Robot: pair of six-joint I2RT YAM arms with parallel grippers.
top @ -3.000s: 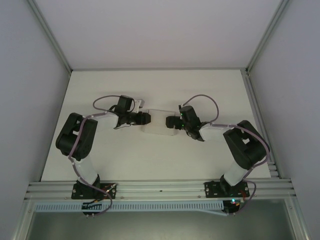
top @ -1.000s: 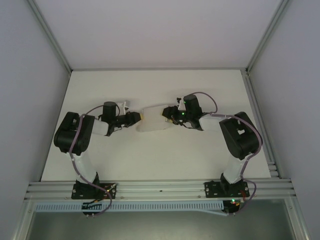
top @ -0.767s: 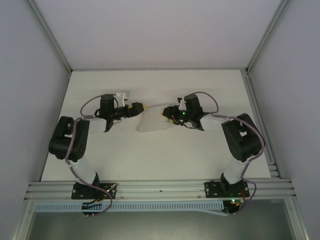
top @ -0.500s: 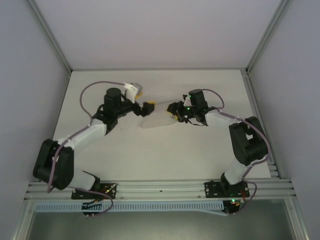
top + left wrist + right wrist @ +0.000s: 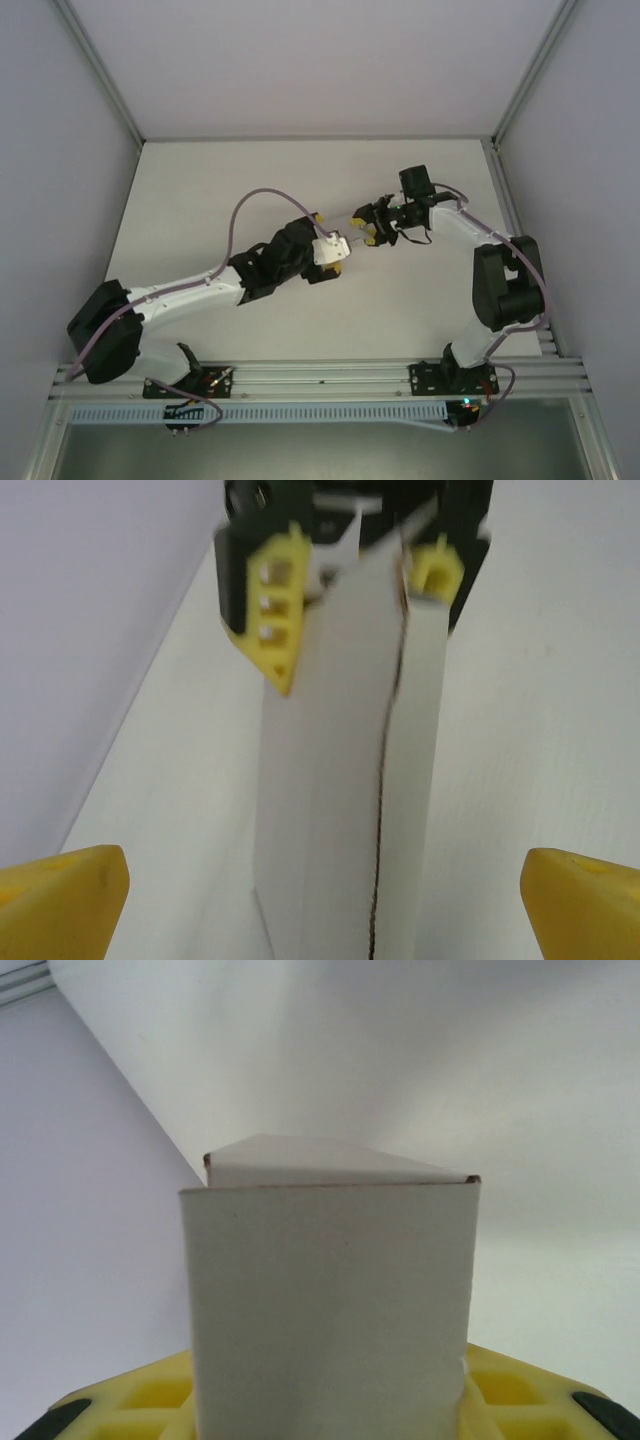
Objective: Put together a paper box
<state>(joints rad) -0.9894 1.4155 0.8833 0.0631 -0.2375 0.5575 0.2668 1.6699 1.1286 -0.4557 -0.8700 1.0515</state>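
Note:
Both sides of the box's far end are held by my right gripper, so my left gripper should take the box's near end (image 5: 335,895) before my right gripper pinches one far corner of the box.
The paper box (image 5: 340,730) is a white folded cardboard piece, standing on edge and reaching from my right gripper toward my left one. My right gripper (image 5: 364,228) is shut on its far end, and the yellow fingers (image 5: 125,1400) press both sides of the box (image 5: 330,1300). In the left wrist view the right gripper (image 5: 355,580) shows at the top. My left gripper (image 5: 332,240) is open at the table's middle. Its yellow fingertips (image 5: 60,900) stand wide apart on either side of the box's near end, without touching it.
The white table (image 5: 200,180) is bordered by aluminium rails (image 5: 300,375) in front and grey walls (image 5: 60,150) at the sides and back. The left arm (image 5: 190,290) stretches diagonally across the near left part of the table.
My left gripper opened, let go of the box and swung round to the table's middle. My right gripper closed on the box and lifted it, turning it on edge.

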